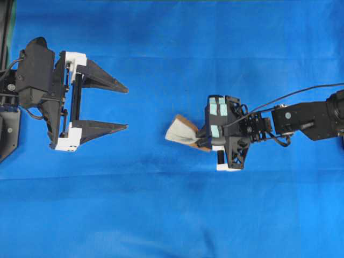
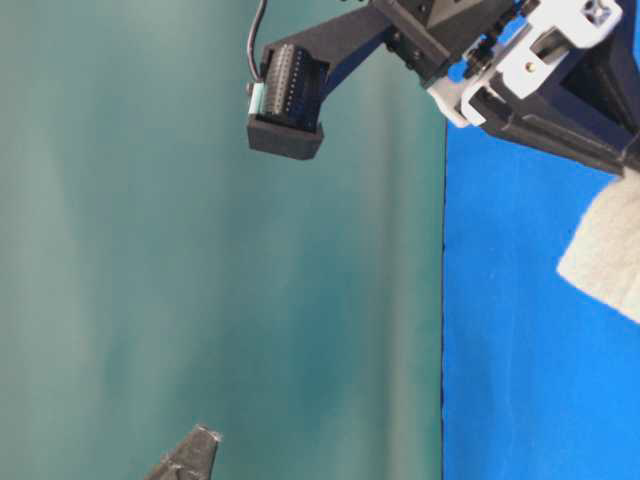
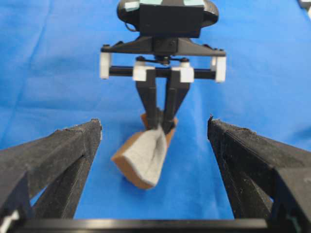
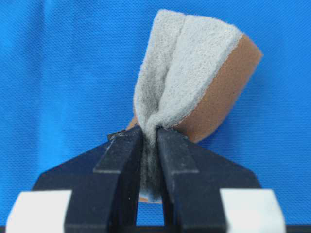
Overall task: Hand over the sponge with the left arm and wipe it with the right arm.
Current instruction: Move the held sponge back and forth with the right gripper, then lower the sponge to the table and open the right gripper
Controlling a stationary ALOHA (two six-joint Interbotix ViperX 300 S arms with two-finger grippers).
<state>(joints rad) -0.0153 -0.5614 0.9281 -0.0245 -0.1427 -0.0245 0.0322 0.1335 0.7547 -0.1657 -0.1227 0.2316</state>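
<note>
I need to release the sponge from my right gripper on the blue cloth straight (image 1: pixel 189 113) across from my left gripper's opening.
The sponge (image 1: pixel 180 130), grey-white on top with an orange-brown layer beneath, is pinched and folded at one end by my right gripper (image 1: pixel 200 140), the one with pale teal patches. In the right wrist view the fingers of the right gripper (image 4: pixel 149 132) squeeze the sponge (image 4: pixel 194 73) into a crease. My left gripper (image 1: pixel 127 107) stands wide open at the left, well apart from the sponge, with nothing between its fingers. In the left wrist view the sponge (image 3: pixel 143 155) hangs ahead of the left gripper (image 3: pixel 154 121), with its free end toward the left fingers (image 3: pixel 63 155).
A blue cloth (image 1: pixel 172 215) covers the whole table. The left arm's dark base (image 1: pixel 8 129) sits at the left edge. In the table-level view a teal-green backdrop (image 2: pixel 150 250) fills the left side and the sponge (image 2: pixel 605 255) shows at the right edge.
</note>
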